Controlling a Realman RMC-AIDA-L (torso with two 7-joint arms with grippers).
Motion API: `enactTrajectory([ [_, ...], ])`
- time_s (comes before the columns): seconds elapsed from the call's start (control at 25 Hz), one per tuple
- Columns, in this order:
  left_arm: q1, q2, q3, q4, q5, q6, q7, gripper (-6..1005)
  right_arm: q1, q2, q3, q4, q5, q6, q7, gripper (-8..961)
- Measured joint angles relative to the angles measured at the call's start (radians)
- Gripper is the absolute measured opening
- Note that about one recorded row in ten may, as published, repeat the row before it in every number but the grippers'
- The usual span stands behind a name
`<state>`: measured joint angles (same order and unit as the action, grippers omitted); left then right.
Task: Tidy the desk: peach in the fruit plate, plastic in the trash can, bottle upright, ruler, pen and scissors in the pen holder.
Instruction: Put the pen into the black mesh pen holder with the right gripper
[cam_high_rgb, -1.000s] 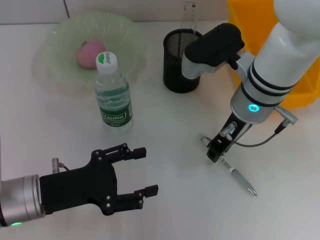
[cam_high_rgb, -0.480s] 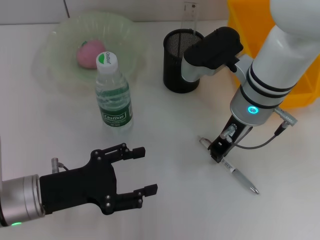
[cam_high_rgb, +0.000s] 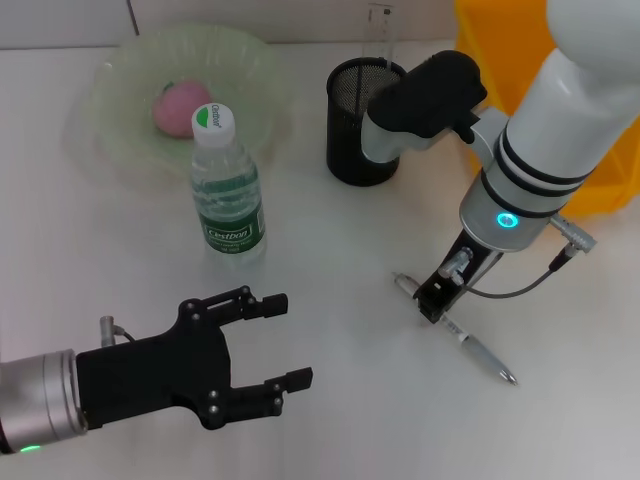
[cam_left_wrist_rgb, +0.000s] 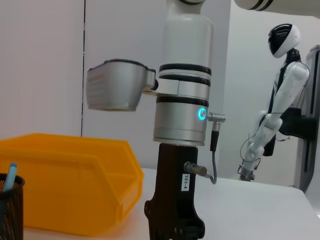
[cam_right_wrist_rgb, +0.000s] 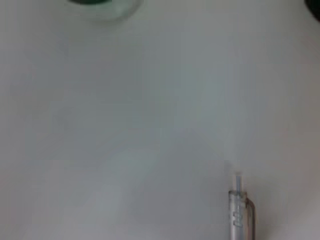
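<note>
The robot's right gripper should release the silver pen inside the black mesh pen holder (cam_high_rgb: 360, 101), in front of the clear ruler. The pen is still held in that gripper, over the white desk.
A silver pen (cam_high_rgb: 472, 347) is held in my right gripper over the white desk at the right; the pen also shows in the right wrist view (cam_right_wrist_rgb: 242, 212). My right gripper (cam_high_rgb: 432, 300) points down and is closed on the pen's upper part. My left gripper (cam_high_rgb: 288, 338) is open and empty, low over the desk at the front left. The water bottle (cam_high_rgb: 227, 190) stands upright. A pink peach (cam_high_rgb: 180, 104) lies in the green fruit plate (cam_high_rgb: 120, 75). The black mesh pen holder (cam_high_rgb: 361, 122) holds a clear ruler (cam_high_rgb: 382, 30). The trash can is the yellow bin at the back right.
The yellow bin (cam_high_rgb: 605, 165) stands at the back right, behind my right arm; it also shows in the left wrist view (cam_left_wrist_rgb: 70, 185). The left wrist view shows my right arm (cam_left_wrist_rgb: 180, 115) and the pen holder's edge (cam_left_wrist_rgb: 10, 207) with a blue-tipped item in it.
The pen in my right gripper has shifted slightly, its upper end moving left. My left gripper has barely moved.
</note>
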<state>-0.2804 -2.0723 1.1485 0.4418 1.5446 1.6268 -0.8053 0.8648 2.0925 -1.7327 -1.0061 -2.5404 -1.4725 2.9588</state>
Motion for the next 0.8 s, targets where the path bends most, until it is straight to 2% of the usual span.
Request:
enactTrajectory([
  [0.24,0.0,0.0,-0.002,0.0,0.0,0.003,-0.001,771,-0.025,-0.003,0.004,-0.068,-0.007,-0.024,0.0,129],
  [0.36,0.0,0.0,-0.003,0.0,0.0,0.004,-0.001,772,-0.048,-0.006,0.044,-0.154,-0.04,-0.055,-0.001,128],
  [0.44,-0.002,0.0,-0.003,0.0,0.0,0.004,-0.002,772,-0.089,-0.007,0.124,-0.313,-0.093,-0.083,-0.006,128],
  [0.48,-0.002,0.0,-0.003,0.0,0.0,0.005,-0.005,772,-0.134,-0.008,0.193,-0.463,-0.103,-0.08,-0.02,128],
  [0.52,-0.003,0.0,-0.003,0.0,-0.001,0.008,-0.007,772,-0.196,-0.007,0.266,-0.622,-0.09,-0.045,-0.048,128],
  [0.56,-0.002,0.0,-0.003,0.0,-0.001,0.012,-0.008,772,-0.234,-0.004,0.301,-0.695,-0.065,-0.005,-0.07,128],
  [0.6,-0.001,0.0,-0.003,0.0,-0.005,0.014,-0.009,773,-0.324,-0.001,0.355,-0.788,0.043,0.129,-0.15,128],
  [0.64,-0.001,0.0,-0.003,0.0,-0.005,0.014,-0.009,773,-0.324,-0.001,0.355,-0.788,0.043,0.129,-0.15,127],
  [0.68,-0.001,0.0,-0.003,0.0,-0.008,0.014,-0.008,773,-0.408,-0.001,0.376,-0.799,0.212,0.291,-0.279,127],
  [0.72,-0.001,0.0,-0.003,0.0,-0.008,0.014,-0.008,773,-0.408,-0.001,0.376,-0.799,0.212,0.291,-0.279,127],
  [0.76,-0.001,0.0,-0.003,0.0,-0.009,0.014,-0.008,773,-0.444,-0.001,0.377,-0.78,0.31,0.375,-0.362,127],
  [0.8,0.0,0.0,-0.003,0.0,-0.01,0.013,-0.005,773,-0.501,-0.004,0.364,-0.671,0.594,0.553,-0.623,127],
])
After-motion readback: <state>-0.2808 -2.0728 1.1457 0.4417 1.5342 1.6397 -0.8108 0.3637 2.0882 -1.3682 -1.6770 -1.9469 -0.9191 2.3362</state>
